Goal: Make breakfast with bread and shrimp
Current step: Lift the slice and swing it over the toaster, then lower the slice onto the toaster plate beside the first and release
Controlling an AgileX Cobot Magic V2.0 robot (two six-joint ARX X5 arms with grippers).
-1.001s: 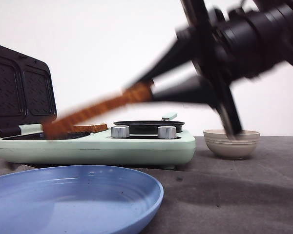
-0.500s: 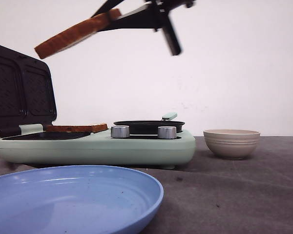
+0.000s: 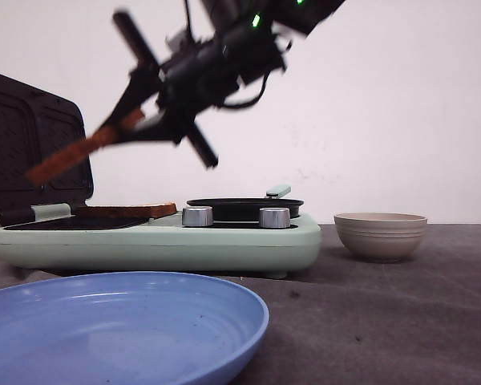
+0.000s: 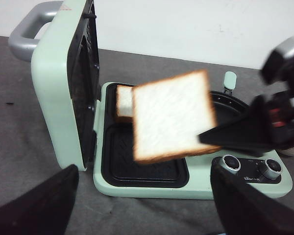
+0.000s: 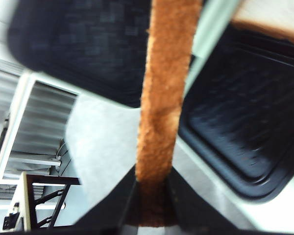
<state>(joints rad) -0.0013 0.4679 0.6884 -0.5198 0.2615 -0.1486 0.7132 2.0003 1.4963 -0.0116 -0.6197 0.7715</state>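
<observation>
Next, my right gripper lets go of the bread slice onto the empty near black compartment [image 3: 69,218] [image 5: 240,112] of the mint-green sandwich maker, where I need to let it rest.
My right gripper [image 3: 132,127] is shut on one slice of bread [image 3: 68,158] and holds it in the air above the open mint-green sandwich maker [image 3: 156,241], the slice tilting down toward the lid. In the left wrist view that slice [image 4: 170,116] hovers over the near black compartment, with the right gripper [image 4: 210,139] pinching its edge. The right wrist view shows its brown crust [image 5: 164,93] clamped between the fingers [image 5: 122,203]. A second slice [image 4: 123,102] lies in the far compartment. My left gripper [image 4: 143,196] hangs open and empty in front of the maker. No shrimp shows.
The maker's lid [image 3: 32,148] stands upright at the left. A round black pan [image 3: 244,208] and two silver knobs [image 3: 274,217] sit on its right half. A beige ribbed bowl [image 3: 381,235] stands to the right, and a blue plate [image 3: 120,329] lies in front.
The right arm swung the held slice up high over the maker, then brought it down and left. The slice now tilts downward in front of the lid.
</observation>
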